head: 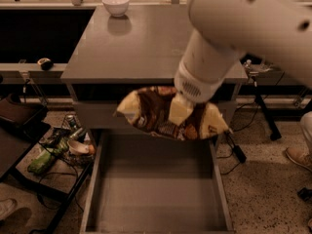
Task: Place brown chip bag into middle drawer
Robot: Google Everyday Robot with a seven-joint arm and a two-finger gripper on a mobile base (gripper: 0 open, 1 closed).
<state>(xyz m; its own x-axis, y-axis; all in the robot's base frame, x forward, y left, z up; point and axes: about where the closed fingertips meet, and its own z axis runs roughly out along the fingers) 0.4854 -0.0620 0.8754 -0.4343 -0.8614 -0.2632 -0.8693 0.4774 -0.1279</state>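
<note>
Next, my gripper lets go of the brown chip bag on the bottom of the middle drawer, toward the drawer's side [188, 166] near the cables.
The brown chip bag [156, 113], crumpled foil with a dark brown centre and pale yellow ends, hangs in the air in front of the cabinet, above the back of the open middle drawer [156, 199]. My gripper [179, 112] is shut on the bag's middle from above, one pale finger showing across the foil. The drawer is a deep plain grey box pulled fully out, with a bare floor. My white arm [234, 28] fills the upper right and hides part of the cabinet top.
A white bowl [116, 4] stands at the back left of the grey cabinet top [131, 48]. Clutter, with a green bag and cans [58, 145], lies on the floor left of the drawer. Cables and a stand [258, 96] are on the right. A shoe [298, 157] shows far right.
</note>
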